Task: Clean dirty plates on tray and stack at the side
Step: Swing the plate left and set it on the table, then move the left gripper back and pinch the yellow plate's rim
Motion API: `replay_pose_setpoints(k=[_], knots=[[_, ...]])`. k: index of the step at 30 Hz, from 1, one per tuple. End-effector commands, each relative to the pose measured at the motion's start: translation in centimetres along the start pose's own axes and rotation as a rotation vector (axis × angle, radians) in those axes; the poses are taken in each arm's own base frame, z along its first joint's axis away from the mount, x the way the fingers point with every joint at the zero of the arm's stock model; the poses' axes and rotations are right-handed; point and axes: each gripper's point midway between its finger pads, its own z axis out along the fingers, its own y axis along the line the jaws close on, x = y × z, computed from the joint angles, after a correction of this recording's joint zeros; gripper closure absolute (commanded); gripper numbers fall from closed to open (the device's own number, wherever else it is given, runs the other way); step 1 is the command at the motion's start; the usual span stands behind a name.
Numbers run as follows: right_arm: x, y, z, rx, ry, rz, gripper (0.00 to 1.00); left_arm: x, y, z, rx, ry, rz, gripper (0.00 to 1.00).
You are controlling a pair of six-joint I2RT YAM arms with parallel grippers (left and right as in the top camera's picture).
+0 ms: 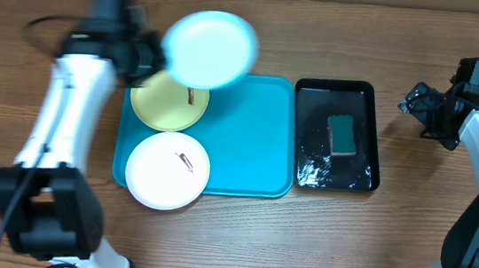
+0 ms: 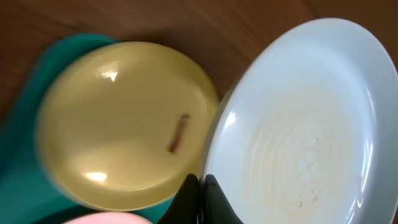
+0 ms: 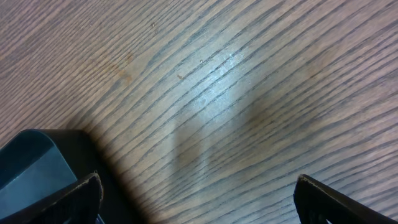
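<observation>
The robot's left gripper needs to release the pale blue plate on the bare wood [image 1: 81, 102] next to the yellow-green plate's end of the turquoise tray. The pale blue plate is still above the middle of the tray's far edge.
My left gripper [image 1: 153, 54] [image 2: 200, 180] is shut on the rim of the pale blue plate [image 1: 210, 49] [image 2: 298, 124] and holds it in the air over the middle of the turquoise tray's far edge. Faint smudges show inside that plate. Below it, the yellow-green plate [image 1: 166, 107] [image 2: 124, 124] lies on the turquoise tray [image 1: 248, 135] with a reddish-brown streak [image 2: 178, 132] on it. The white plate [image 1: 167, 169] rests at the tray's front left, over its rim, with a small red mark. My right gripper [image 1: 423, 104] [image 3: 199, 193] hangs open over bare wood at the far right.
A glossy black tray [image 1: 337, 135] stands right of the turquoise one and holds a green sponge [image 1: 341, 134]. One corner of the black tray [image 3: 31, 165] shows in the right wrist view. Wooden tabletop [image 1: 237, 241] lies all around.
</observation>
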Motion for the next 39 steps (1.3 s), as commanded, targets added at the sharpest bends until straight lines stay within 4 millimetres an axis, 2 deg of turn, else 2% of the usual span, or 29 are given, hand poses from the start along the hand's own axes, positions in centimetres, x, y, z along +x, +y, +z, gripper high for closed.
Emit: replay_pose_setpoints(k=[1,2,3,6,11,13,17,26,33,39], knots=[[-1.4,0.6,-1.3,-0.013,-0.050,0.000,0.00,-3.3,4.8,-3.2,0.044,-0.028,-0.124,0.96],[-1.3,0.6,-1.3,-0.013,-0.049,0.000,0.00,-4.6,7.9,-4.4,-0.002,-0.065,-0.185,0.96],[-1.4,0.6,-1.3,-0.013,-0.050,0.000,0.00,-5.1,9.5,-5.0,-0.031,-0.084,-0.215,0.96],[-1.4,0.6,-1.3,-0.013,-0.050,0.000,0.00,-6.4,16.0,-7.4,-0.181,-0.163,-0.334,0.96],[-1.4,0.6,-1.3,-0.013,-0.050,0.000,0.00,-6.3,23.4,-9.5,-0.405,-0.247,-0.462,0.96],[-1.3,0.6,-1.3,-0.013,-0.050,0.000,0.00,-6.2,25.0,-9.8,-0.472,-0.275,-0.485,0.96],[-1.4,0.6,-1.3,-0.013,-0.050,0.000,0.00,-6.3,27.1,-9.3,-0.551,-0.315,-0.479,0.96],[-1.4,0.6,-1.3,-0.013,-0.050,0.000,0.00,-5.1,29.9,-5.4,-0.559,-0.337,-0.427,0.96],[-1.4,0.6,-1.3,-0.013,-0.050,0.000,0.00,-4.4,29.3,-3.2,-0.504,-0.321,-0.384,0.96],[-1.4,0.6,-1.3,-0.013,-0.050,0.000,0.00,-4.2,28.5,-2.4,-0.500,-0.314,-0.353,0.96]])
